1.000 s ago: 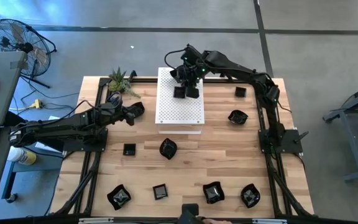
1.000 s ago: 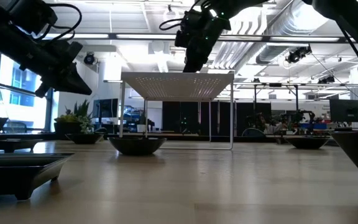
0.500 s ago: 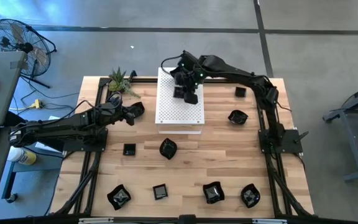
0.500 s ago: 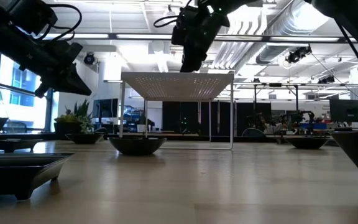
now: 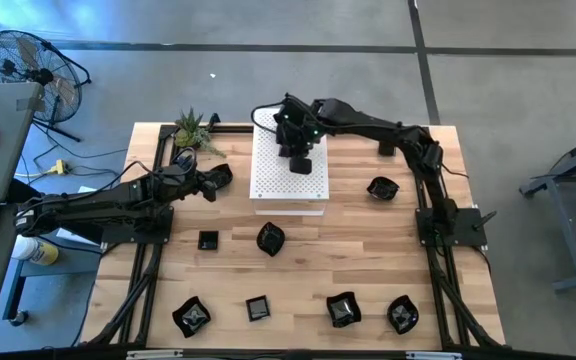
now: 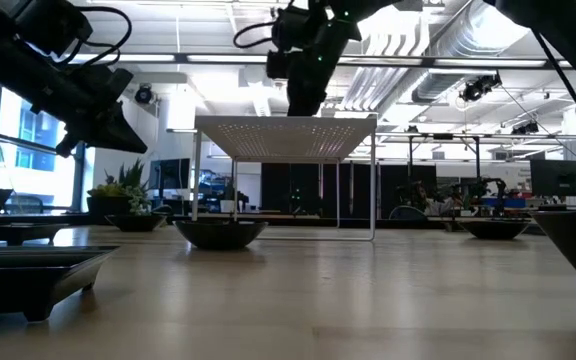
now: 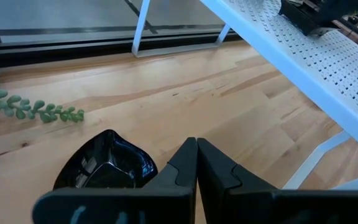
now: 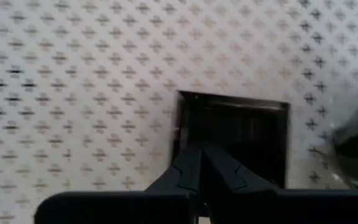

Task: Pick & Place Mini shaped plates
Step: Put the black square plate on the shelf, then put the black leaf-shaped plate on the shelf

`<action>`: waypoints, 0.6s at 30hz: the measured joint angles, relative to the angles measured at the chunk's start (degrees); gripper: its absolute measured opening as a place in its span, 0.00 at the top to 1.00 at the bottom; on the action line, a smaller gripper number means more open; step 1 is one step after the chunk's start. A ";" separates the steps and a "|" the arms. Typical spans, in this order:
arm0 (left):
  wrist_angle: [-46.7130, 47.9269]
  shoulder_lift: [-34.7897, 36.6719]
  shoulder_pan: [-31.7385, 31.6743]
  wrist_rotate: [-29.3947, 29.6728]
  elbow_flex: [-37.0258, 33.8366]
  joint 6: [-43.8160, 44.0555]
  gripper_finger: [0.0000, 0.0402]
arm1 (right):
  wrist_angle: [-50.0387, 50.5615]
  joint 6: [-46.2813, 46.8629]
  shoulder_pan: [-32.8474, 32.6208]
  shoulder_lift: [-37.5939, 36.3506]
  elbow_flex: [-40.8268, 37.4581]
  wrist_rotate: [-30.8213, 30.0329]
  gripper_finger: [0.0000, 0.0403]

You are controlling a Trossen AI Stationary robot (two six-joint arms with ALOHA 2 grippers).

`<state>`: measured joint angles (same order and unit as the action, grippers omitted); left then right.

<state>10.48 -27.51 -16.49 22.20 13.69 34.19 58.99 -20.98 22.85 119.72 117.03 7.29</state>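
Next, my left gripper grips the rim (image 5: 212,175) (image 7: 59,178) of the leaf-shaped plate near the green plant, on the side of the plate away from the white board.
Several glossy black mini plates lie on the wooden table, among them a petal-shaped one (image 5: 269,238) and a small square one (image 5: 385,148). My right gripper (image 5: 296,148) reaches over the white perforated board (image 5: 290,180) and is shut at a square black plate (image 8: 235,140) that sits level over the board. My left gripper (image 7: 196,149) is shut and hovers at the table's left. A wavy-edged plate (image 7: 104,168) lies just beside and below its fingers. I cannot tell whether they touch it. My right gripper has its shut fingers at the square plate's rim on the side nearest the wrist (image 8: 194,146), coming from above and pointing down. The fingertips hide the spot of contact. The plate lies flat over the board; whether it rests on it, I cannot tell.
The raised white board stands on thin legs (image 6: 374,190) at the table's far middle. A small green plant (image 5: 193,128) sits at the far left corner. More plates line the near edge (image 5: 343,308) and the right side (image 5: 381,187). Black frame rails (image 5: 148,270) run along both sides.
My right gripper has moved toward the table's left over the board, closing from slightly open to shut. The square plate has shifted with it, slightly toward the near edge.
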 joint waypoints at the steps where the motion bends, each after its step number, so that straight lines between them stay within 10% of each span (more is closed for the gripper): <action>1: -0.03 0.02 0.00 0.00 0.00 0.09 1.00 | -0.10 -0.39 -0.17 -0.01 0.01 0.26 1.00; 18: 0.07 -0.01 -0.04 -0.76 0.00 11.28 1.00 | 0.95 -2.79 0.01 -4.36 1.86 2.78 0.99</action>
<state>10.55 -27.51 -16.53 21.44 13.69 45.48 59.94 -23.77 22.86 115.36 118.89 10.06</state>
